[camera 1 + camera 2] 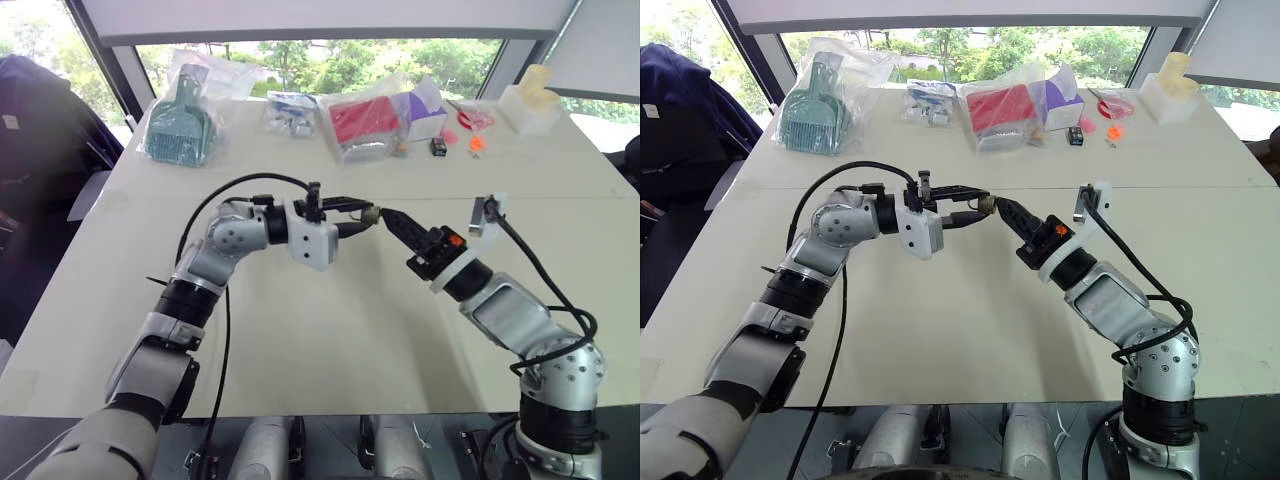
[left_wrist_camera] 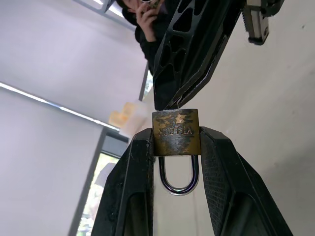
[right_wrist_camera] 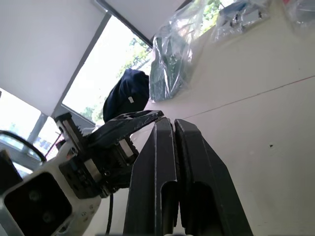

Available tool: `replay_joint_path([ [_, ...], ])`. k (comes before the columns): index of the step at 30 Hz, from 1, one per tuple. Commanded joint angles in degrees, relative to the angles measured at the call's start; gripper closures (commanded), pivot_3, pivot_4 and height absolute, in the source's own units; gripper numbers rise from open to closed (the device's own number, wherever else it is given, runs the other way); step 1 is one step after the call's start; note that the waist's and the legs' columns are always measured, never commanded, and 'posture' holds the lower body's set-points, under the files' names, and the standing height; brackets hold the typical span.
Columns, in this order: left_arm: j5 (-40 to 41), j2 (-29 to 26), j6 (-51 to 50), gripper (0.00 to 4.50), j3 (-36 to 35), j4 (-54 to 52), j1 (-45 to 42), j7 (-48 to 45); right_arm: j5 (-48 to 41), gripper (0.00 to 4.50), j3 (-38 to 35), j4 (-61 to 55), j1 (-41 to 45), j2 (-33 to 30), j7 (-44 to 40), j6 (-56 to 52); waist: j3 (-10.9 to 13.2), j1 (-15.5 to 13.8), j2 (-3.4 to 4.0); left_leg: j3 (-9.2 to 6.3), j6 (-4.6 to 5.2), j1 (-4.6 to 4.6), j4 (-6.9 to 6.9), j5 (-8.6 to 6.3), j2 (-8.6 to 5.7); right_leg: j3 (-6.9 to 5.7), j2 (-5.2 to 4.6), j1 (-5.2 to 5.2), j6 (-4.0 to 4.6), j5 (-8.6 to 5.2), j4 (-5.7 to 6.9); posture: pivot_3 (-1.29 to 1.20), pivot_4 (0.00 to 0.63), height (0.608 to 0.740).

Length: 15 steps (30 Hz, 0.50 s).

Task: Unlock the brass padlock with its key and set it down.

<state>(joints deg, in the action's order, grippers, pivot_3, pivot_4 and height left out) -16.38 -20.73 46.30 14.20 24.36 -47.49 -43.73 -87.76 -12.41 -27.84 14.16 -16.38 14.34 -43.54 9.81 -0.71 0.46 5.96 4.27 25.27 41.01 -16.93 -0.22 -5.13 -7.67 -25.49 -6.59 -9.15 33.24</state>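
The shackle lies back inside my left gripper's fingers, so my right gripper will open and take the padlock's loose end [image 2: 175, 114] before my left gripper opens.
Above the middle of the table, my left gripper [image 1: 362, 215] points to the right and is shut on the brass padlock [image 2: 175, 132]. The dull yellow body is pinched between the two fingers, and the closed silvery shackle [image 2: 179, 178] lies back between them. My right gripper [image 1: 386, 217] comes in from the right with its fingers pressed shut. Its tips meet the padlock's free end [image 1: 987, 205]. The key is hidden; I cannot tell whether it sits between the right fingers.
Along the table's far edge lie a bagged teal brush [image 1: 180, 125], a bagged red item [image 1: 365, 120], a purple box [image 1: 425, 110], a small black item [image 1: 438, 146] and a white container [image 1: 530, 100]. A dark jacket [image 1: 40, 110] hangs at the left. A person [image 2: 142, 14] stands beyond.
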Motion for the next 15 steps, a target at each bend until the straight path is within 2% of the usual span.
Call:
replay_joint_path([
  [1,-3.5,0.0,8.6,3.74,-1.5,-1.0,-3.5,8.7,-1.6,4.45,0.3,2.0,-0.3,2.2,4.8,2.8,0.0,0.0,0.00,0.01,0.00,0.00,-0.01,0.00,0.00,0.00,0.00,-0.01,-0.01,0.00,0.00,0.00,0.150,0.735],
  [10,-14.9,-1.6,15.4,3.74,-1.8,3.3,-6.3,25.2,-6.6,4.45,0.0,3.2,-0.1,5.3,10.8,8.0,0.0,0.0,0.01,0.02,0.00,0.00,-0.03,0.00,0.01,0.00,0.00,0.00,-0.02,0.01,0.01,0.00,0.150,0.735],
  [12,-14.3,-1.7,15.3,3.74,-1.0,4.6,-6.7,25.5,-5.7,4.45,0.1,3.0,0.1,3.6,9.9,7.5,0.0,0.0,0.01,0.03,0.00,0.00,-0.04,0.00,0.01,0.00,0.00,0.00,-0.02,0.01,0.01,0.00,0.150,0.735],
  [15,-7.2,-2.0,12.0,3.74,2.1,7.8,-6.4,17.7,1.9,4.45,-0.8,-0.5,-0.1,-5.0,0.4,5.4,0.0,-0.1,0.01,0.06,0.01,0.01,-0.02,0.00,0.00,0.00,-0.02,0.00,-0.01,0.00,-0.01,0.00,0.150,0.735],
])
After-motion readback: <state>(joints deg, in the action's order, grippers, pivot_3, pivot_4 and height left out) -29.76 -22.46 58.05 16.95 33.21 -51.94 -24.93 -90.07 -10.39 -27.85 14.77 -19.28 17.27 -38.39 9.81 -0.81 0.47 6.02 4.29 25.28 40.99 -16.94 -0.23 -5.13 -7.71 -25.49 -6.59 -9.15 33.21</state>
